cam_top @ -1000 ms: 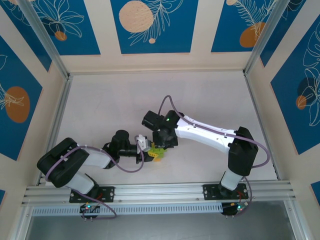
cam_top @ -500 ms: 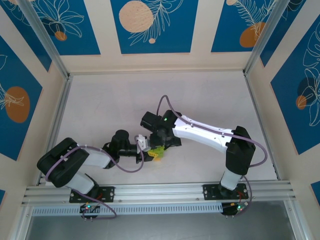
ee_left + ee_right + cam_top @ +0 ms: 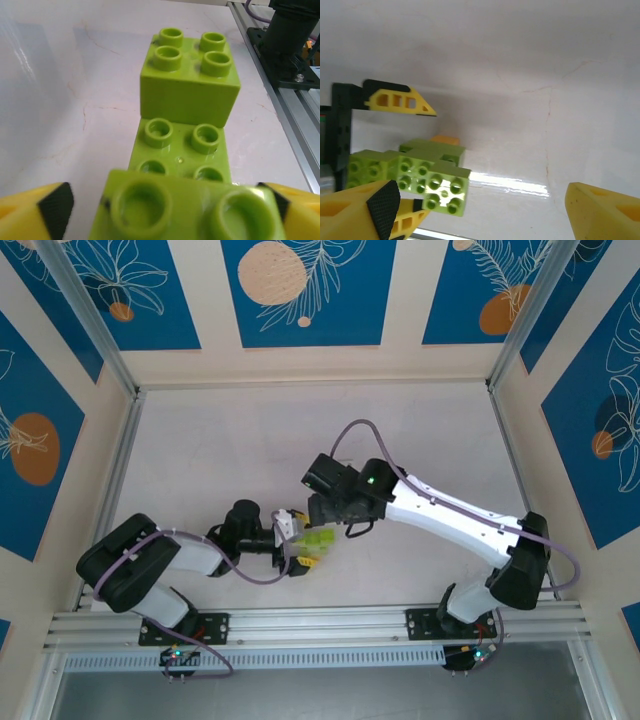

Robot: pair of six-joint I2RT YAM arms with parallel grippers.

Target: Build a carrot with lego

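Observation:
My left gripper needs to center and close around the middle green brick [image 3: 180, 150], because the carrot's near green brick rests against one finger and has a gap to the other.
The green bricks are a stack of lego, and my left gripper [image 3: 165, 212] is open around the near brick, a yellow finger [image 3: 35, 212] on each side. In the top view the left gripper [image 3: 297, 545] is around the green bricks [image 3: 318, 540], low over the table's near middle. The right wrist view shows the green bricks [image 3: 427, 177] at lower left, with a sliver of the orange block [image 3: 445, 139] behind them. My right gripper [image 3: 480, 212] is open, its fingers wide apart and holding nothing. It hangs just above and right of the bricks [image 3: 322, 515].
The white table [image 3: 230, 450] stretches bare behind and to both sides of the arms. An aluminium rail [image 3: 320, 620] runs along the near edge, also seen at the right of the left wrist view [image 3: 295, 135]. Patterned walls enclose the table.
The right arm has swung its elbow out to the right and its gripper has drawn back off the green bricks, which now show more fully. The left arm has stayed put at the green bricks.

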